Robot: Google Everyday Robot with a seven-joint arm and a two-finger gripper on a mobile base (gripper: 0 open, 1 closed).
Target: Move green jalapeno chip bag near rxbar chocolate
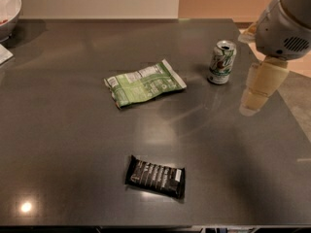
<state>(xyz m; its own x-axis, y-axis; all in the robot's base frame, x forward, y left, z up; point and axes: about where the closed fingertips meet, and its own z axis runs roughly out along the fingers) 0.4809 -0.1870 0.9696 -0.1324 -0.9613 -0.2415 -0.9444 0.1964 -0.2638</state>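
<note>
The green jalapeno chip bag's end (163, 78), the one nearest the soda can, will be gripped by my gripper.
The green jalapeno chip bag (144, 83) lies flat on the dark table (73, 144), a little behind its middle, with its white label panel facing up. The rxbar chocolate (156, 176), a black wrapper with white text, lies near the front edge, well apart from the bag. My gripper (253, 98) hangs from the white arm at the right, above the table's right side. It is to the right of the bag, just past the soda can, and touches neither.
A green-and-white soda can (222, 62) stands upright between the bag and my gripper. A white bowl (7, 11) sits at the far left corner, with a white paper (4, 55) below it. The table's right edge runs close under the arm.
</note>
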